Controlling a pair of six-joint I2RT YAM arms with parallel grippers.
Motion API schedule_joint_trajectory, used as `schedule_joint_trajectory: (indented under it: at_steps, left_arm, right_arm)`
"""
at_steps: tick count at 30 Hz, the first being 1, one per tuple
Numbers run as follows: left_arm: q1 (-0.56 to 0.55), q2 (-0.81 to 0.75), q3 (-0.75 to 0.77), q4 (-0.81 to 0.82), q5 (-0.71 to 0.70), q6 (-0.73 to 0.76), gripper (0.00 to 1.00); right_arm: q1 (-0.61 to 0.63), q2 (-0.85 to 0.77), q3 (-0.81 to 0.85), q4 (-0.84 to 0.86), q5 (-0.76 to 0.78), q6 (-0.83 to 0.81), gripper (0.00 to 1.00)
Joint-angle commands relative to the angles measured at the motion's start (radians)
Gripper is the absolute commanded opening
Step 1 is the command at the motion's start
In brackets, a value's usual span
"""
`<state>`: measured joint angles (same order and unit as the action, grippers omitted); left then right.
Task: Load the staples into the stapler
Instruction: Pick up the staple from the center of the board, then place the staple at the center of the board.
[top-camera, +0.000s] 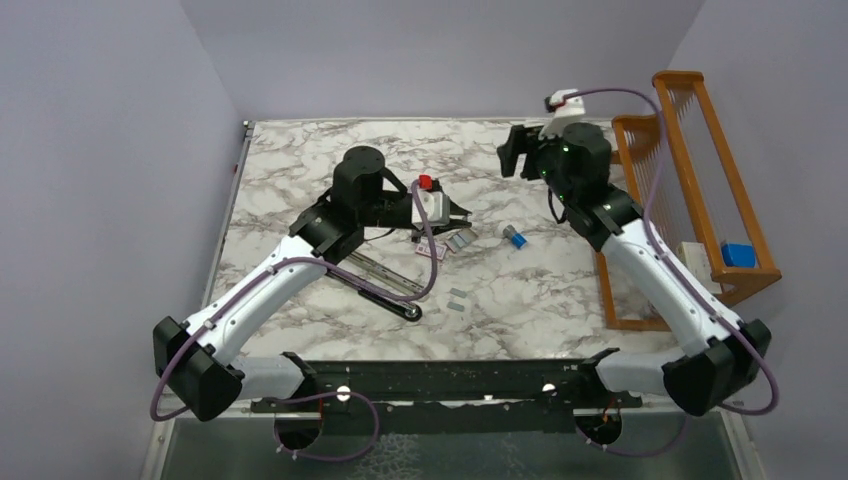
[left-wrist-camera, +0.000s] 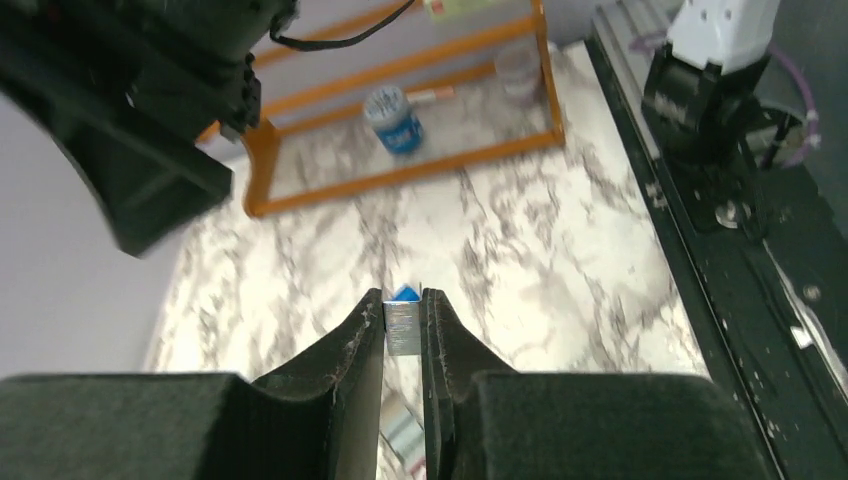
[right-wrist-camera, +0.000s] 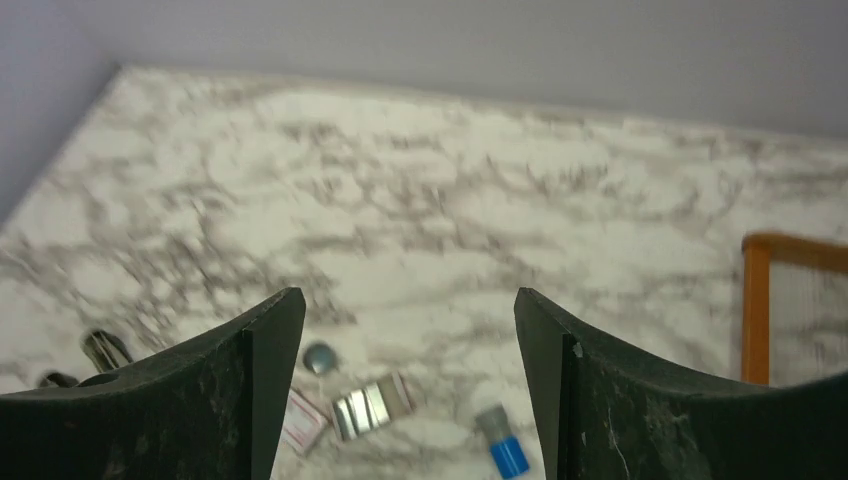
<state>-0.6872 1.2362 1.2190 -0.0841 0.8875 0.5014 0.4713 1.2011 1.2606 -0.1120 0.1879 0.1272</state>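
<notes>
Next, my left gripper puts the strip of staples down on the table (top-camera: 462, 283) just behind the loose strips.
My left gripper (top-camera: 462, 215) hovers over the middle of the table, shut on a short silvery strip of staples (left-wrist-camera: 404, 328) that stands between its fingertips. More staples (top-camera: 460, 240) lie just below it beside a small white-and-red box (top-camera: 432, 250), and two short strips lie nearer the front. The stapler (top-camera: 388, 285), long and black, lies open on the table under the left arm. My right gripper (top-camera: 512, 150) is raised at the back right, open and empty. In its wrist view the staples (right-wrist-camera: 372, 405) and the box (right-wrist-camera: 300, 420) show far below the right gripper (right-wrist-camera: 410, 310).
A blue-and-white cylinder (top-camera: 515, 238) lies to the right of the staples, and a small dark disc (right-wrist-camera: 319, 357) lies near the box. A wooden rack (top-camera: 700, 180) stands along the right edge, holding a blue item (top-camera: 738, 254) and a jar (left-wrist-camera: 392, 118).
</notes>
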Motion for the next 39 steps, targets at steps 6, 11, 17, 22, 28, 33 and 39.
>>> schedule_joint_trajectory:
  at_steps: [6,11,17,22,28,33,39]
  left_arm:
    - [-0.074,0.165,0.009,-0.300,-0.208,0.185,0.00]
    - [-0.170,0.309,0.045,-0.402,-0.372,0.273,0.00]
    - [-0.229,0.488,0.123,-0.494,-0.488,0.331,0.00]
    - [-0.272,0.605,0.194,-0.561,-0.584,0.368,0.00]
    - [-0.286,0.682,0.225,-0.607,-0.681,0.398,0.00]
    - [-0.287,0.697,0.221,-0.611,-0.691,0.401,0.00]
    - [-0.287,0.741,0.250,-0.612,-0.683,0.387,0.00]
  right_arm:
    - [-0.168,0.088,-0.083,-0.296,-0.331,0.191,0.80]
    - [-0.218,-0.076,-0.236,-0.084,-0.329,0.364,0.81]
    - [-0.218,-0.380,-0.444,0.245,-0.291,0.347,0.81]
    - [-0.218,-0.404,-0.399,0.168,-0.303,0.255,0.82]
    - [-0.218,-0.412,-0.418,0.176,-0.317,0.238,0.82]
    - [-0.218,-0.396,-0.418,0.186,-0.348,0.244,0.82]
    - [-0.218,-0.379,-0.411,0.187,-0.378,0.243,0.82]
